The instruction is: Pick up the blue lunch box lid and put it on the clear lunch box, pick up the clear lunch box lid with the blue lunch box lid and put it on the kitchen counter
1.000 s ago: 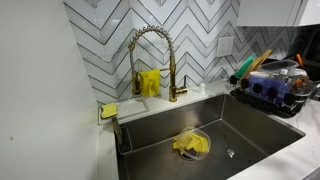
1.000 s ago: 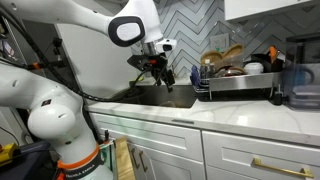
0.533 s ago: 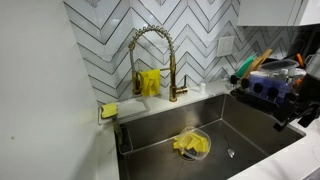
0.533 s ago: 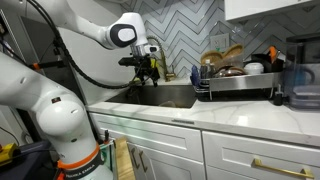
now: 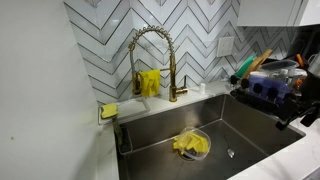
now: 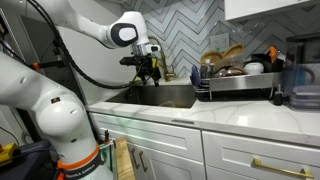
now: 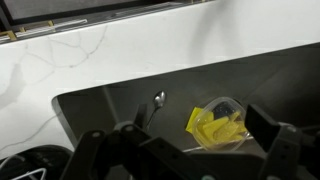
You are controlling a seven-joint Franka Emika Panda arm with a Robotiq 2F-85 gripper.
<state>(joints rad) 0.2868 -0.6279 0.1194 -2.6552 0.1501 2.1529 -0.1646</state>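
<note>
The blue lunch box lid's top edge [image 5: 278, 65], in the dish rack beside the sink, is next for my gripper to go to and close on.
The clear lunch box [image 7: 221, 121] lies on the floor of the steel sink and holds yellow pieces. It also shows in an exterior view [image 5: 191, 144]. My gripper [image 7: 182, 142] hangs above the sink, open and empty, away from the box. In an exterior view the gripper [image 6: 150, 68] is above the sink's far side. The blue lunch box lid is visible in the dish rack. The white kitchen counter [image 7: 120, 55] borders the sink and shows in both exterior views [image 6: 205, 118] [image 5: 292, 160].
A metal spoon [image 7: 158, 100] lies in the sink right of the box. A gold faucet [image 5: 150, 55] stands behind the sink. A loaded dish rack [image 6: 240, 85] sits on the counter beside the sink. A yellow sponge [image 5: 108, 111] rests at the sink corner.
Over the last second the arm swung sideways above the sink, and its gripper came into the right edge of an exterior view. Since half a second ago it has barely moved.
</note>
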